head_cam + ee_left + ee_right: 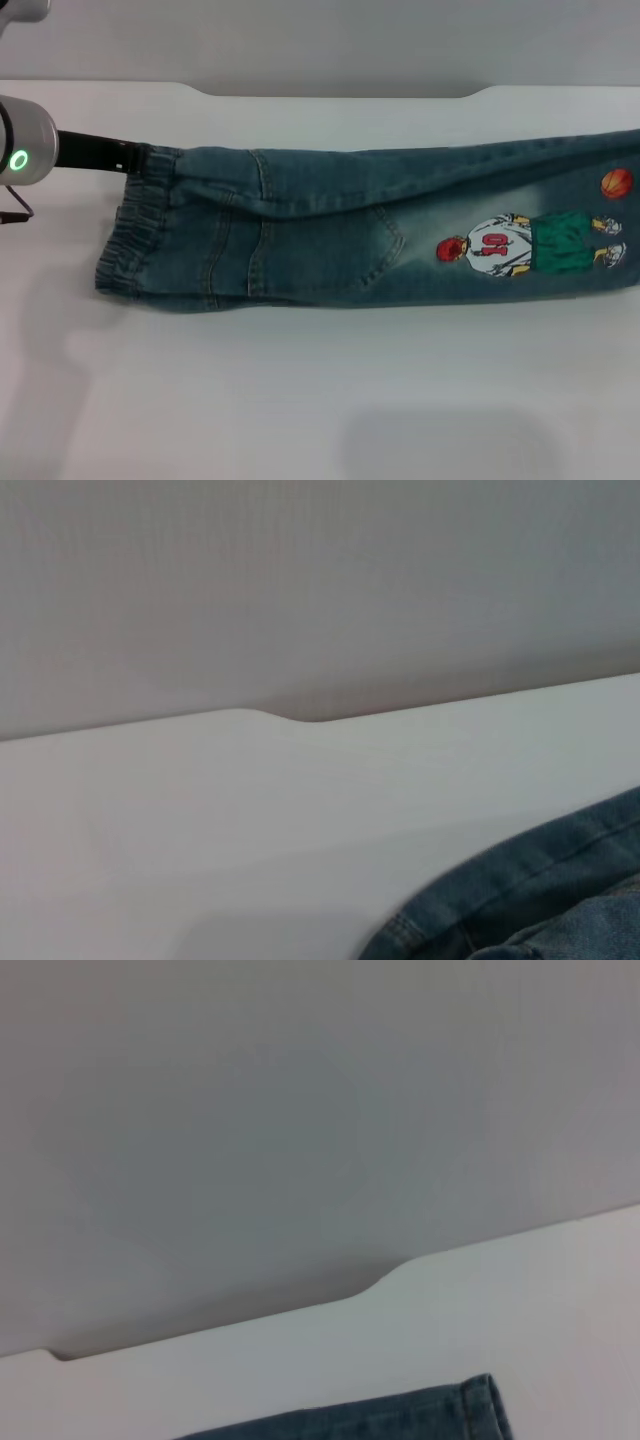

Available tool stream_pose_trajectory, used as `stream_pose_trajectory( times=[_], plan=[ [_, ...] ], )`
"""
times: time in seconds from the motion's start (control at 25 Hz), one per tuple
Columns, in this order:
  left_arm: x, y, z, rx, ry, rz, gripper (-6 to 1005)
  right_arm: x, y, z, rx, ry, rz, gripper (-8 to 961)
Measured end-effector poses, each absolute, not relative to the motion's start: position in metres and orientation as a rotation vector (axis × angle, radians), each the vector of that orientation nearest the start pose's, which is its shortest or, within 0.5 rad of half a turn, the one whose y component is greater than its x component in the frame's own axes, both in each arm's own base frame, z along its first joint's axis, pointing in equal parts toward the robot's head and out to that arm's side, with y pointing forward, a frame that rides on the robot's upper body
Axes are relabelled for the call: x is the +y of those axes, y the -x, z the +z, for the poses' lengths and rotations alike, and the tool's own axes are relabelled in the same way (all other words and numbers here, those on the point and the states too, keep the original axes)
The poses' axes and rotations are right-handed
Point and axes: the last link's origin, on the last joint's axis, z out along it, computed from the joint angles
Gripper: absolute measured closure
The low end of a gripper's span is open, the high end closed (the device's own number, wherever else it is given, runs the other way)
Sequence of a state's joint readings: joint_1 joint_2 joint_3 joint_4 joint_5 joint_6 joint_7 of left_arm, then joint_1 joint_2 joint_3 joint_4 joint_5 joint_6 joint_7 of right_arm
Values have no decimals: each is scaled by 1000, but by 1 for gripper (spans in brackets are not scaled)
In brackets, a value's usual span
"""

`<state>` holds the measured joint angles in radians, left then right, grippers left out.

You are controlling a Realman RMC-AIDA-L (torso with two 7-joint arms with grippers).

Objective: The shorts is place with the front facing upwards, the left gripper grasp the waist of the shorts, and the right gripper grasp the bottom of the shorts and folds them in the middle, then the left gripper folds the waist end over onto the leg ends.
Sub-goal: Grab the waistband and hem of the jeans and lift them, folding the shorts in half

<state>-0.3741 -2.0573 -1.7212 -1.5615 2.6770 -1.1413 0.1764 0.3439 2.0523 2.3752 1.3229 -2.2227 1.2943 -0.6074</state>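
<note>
My right gripper is going to release the shorts' hem corner along their far edge (604,141), just behind the basketball print.
The blue denim jeans are held just above the white table, folded lengthwise into one long band. The gathered waist (135,240) is at the left. The leg ends (628,215) run to the picture's right edge, with the cartoon player print (530,245) facing up. My left gripper (135,157) reaches in from the left and holds the far corner of the waist. A strip of the denim (540,890) shows in the left wrist view. The right wrist view shows a stitched hem corner (480,1410). My right gripper is out of view.
The white table (300,400) stretches bare in front of the jeans and behind them. Its far edge has a shallow step (340,95) against the grey wall.
</note>
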Motion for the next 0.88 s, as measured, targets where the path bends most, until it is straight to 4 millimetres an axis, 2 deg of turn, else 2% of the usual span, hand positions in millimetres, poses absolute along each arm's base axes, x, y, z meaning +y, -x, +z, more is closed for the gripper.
stream_pose_trajectory(
  times=[0.24,0.88],
  plan=[
    [376,201,49,-1111,2033,-9,958,359,-287,134,1385,1891,476,951],
    [382,204,42,-1124,2037,-42,953,388,-290,129,1330,1866,407,945]
  ],
)
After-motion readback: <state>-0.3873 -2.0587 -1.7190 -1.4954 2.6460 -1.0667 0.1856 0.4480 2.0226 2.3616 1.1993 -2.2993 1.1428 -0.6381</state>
